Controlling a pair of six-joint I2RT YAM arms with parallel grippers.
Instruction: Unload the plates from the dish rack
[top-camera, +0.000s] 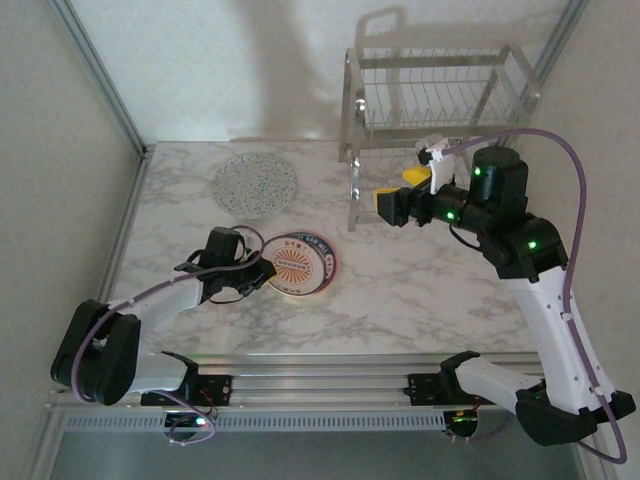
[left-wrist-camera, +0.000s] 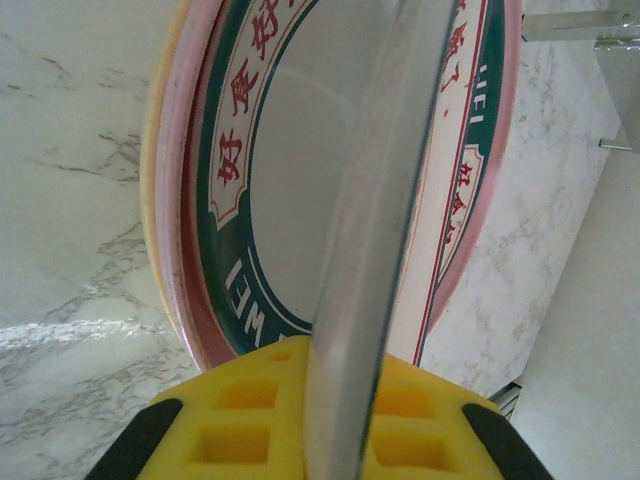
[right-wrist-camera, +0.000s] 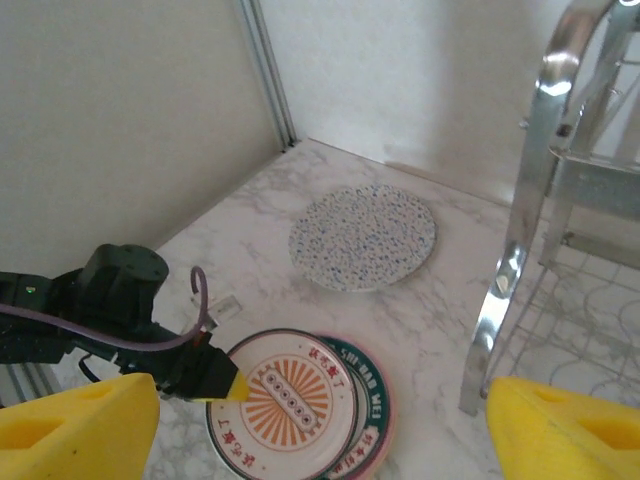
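My left gripper is going to release the orange-centre plate over the middle of the teal-rimmed plate (top-camera: 303, 263) (left-wrist-camera: 345, 150). The orange-centre plate is still tilted in my left gripper and off to one side of the stack.
The chrome dish rack (top-camera: 440, 95) stands at the back right. A grey-speckled plate (top-camera: 256, 183) lies flat on the marble table (top-camera: 430, 290). In front of it is a stack of plates (top-camera: 318, 262). Its top plate has an orange sunburst centre (right-wrist-camera: 282, 404) and overlaps a teal-rimmed plate (right-wrist-camera: 378, 392) and a pink rim (left-wrist-camera: 175, 200). My left gripper (top-camera: 262, 275) is shut on the near-left rim of the orange-centre plate (left-wrist-camera: 385, 180), seen edge-on between its yellow pads (left-wrist-camera: 240, 420). My right gripper (top-camera: 398, 190) hangs open in the air beside the rack's front left leg (right-wrist-camera: 510, 250).
Walls with metal corner posts (top-camera: 100, 70) close the table on the left and behind. The left arm's purple cable (top-camera: 160, 290) trails across the near left. Bare marble lies between the plate stack and the right arm.
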